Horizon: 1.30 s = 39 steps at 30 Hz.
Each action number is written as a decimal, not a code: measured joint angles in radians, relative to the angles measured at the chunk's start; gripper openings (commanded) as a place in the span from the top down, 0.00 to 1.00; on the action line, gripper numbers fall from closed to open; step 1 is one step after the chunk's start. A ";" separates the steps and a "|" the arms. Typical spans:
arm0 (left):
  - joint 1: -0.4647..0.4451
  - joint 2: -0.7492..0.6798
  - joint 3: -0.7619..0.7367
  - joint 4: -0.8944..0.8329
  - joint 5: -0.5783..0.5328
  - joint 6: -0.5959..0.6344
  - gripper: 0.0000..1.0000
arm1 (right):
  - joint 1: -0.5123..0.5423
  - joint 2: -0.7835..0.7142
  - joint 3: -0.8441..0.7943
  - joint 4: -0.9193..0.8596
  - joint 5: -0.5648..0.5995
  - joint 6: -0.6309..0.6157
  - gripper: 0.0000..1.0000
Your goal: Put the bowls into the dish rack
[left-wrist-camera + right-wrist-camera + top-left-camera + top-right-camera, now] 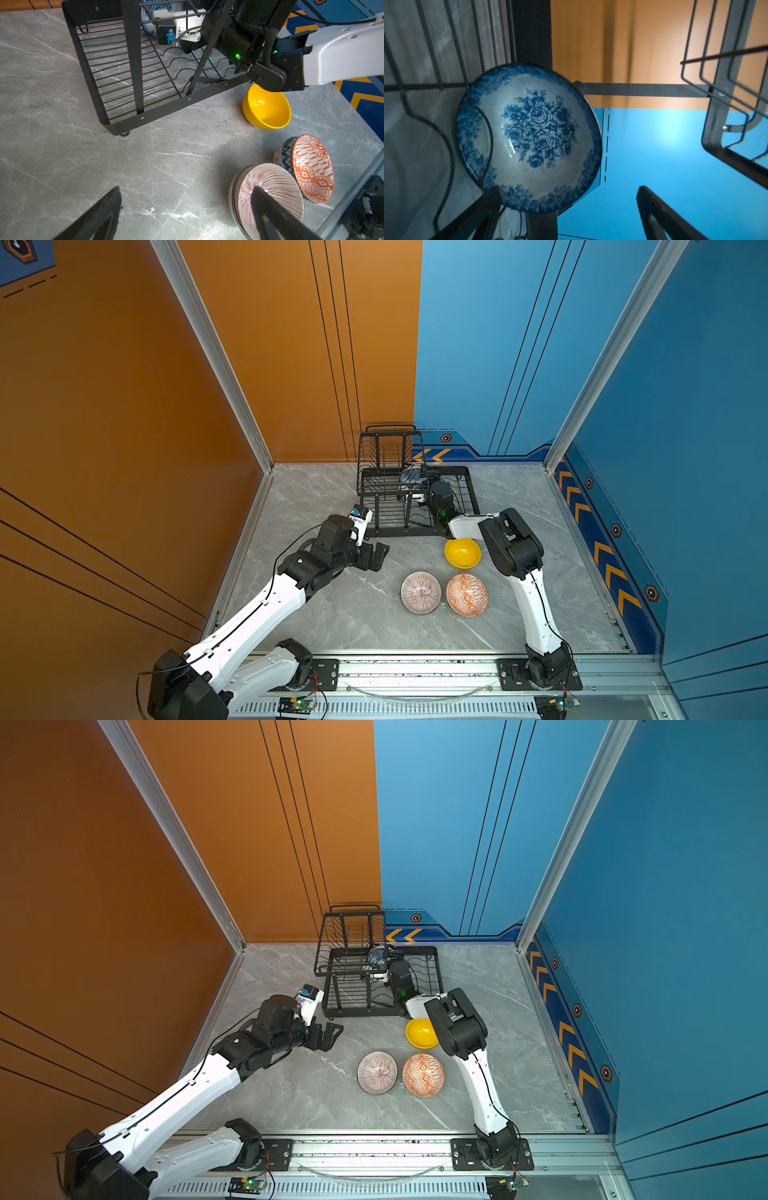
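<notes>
My left gripper is to go to the yellow bowl next. It should then close on the bowl's rim [446, 556] [248, 113], on the side that is nearest to my left gripper.
The black wire dish rack [399, 533] [361, 1013] [145, 113] stands at the back of the table. A blue-white floral bowl [411, 476] [376, 957] [533, 135] stands on edge in its wire slots. My right gripper [569, 188] reaches into the rack, open, one finger beside the bowl's rim. On the table lie a yellow bowl [462, 553] [268, 108], a pinkish striped bowl [420, 592] [280, 182] and an orange-white bowl [466, 594] [311, 166]. My left gripper [376, 556] [187, 188] hovers open, left of the bowls, holding nothing.
My right arm's forearm [469, 526] passes just over the yellow bowl's far rim. Orange wall [124, 448] on the left, blue wall [685, 448] on the right. An aluminium rail [415, 668] runs along the table's front edge.
</notes>
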 measured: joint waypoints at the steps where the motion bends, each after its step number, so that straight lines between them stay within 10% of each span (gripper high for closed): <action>1: 0.000 -0.003 -0.002 0.000 0.000 0.000 0.02 | -0.004 -0.012 -0.019 0.002 0.004 -0.005 0.00; 20: 0.000 -0.060 -0.025 -0.003 -0.001 0.000 0.02 | -0.053 -0.328 -0.339 0.081 0.150 0.159 0.00; 39: -0.060 -0.036 0.013 -0.032 -0.036 -0.013 0.02 | -0.050 -0.896 -0.389 -0.706 0.183 1.099 0.00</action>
